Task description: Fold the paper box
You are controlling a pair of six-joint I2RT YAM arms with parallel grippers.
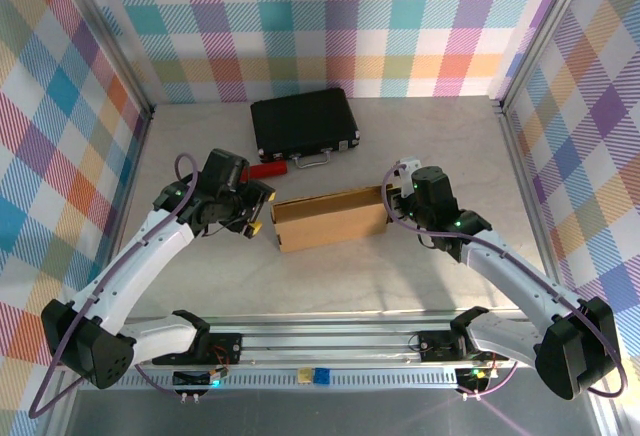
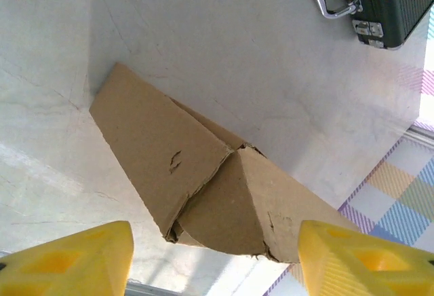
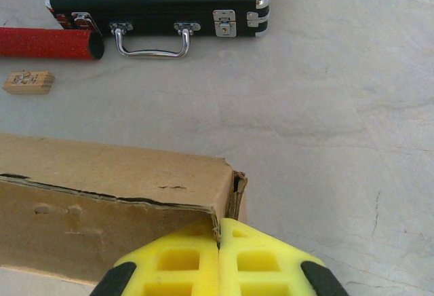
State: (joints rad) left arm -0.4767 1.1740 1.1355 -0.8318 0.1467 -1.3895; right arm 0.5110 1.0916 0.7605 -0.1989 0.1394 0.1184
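Observation:
The paper box is lying at a slant with its end free of my open left gripper, so my left gripper will pinch the box's near corner (image 2: 171, 233) to hold it steady before closing the box.
The brown paper box (image 1: 330, 218) lies folded up as a long shallow shape in the middle of the table. My left gripper (image 1: 255, 218) is at its left end. In the left wrist view the box's end (image 2: 224, 201) shows overlapping flaps, and the left gripper (image 2: 213, 262) stands open, its yellow fingertips (image 2: 74, 259) wide on either side of that end and not touching it. My right gripper (image 1: 395, 196) is at the box's right end. In the right wrist view that gripper (image 3: 218, 225) is shut, pinching the edge of the box's (image 3: 115, 187) right end wall.
A black hard case (image 1: 303, 124) with a metal handle lies behind the box. A red tube (image 3: 47, 43) and a small wooden block (image 3: 28, 81) lie between case and box on the left. Checkered walls enclose the table; the arm rail runs along the near edge.

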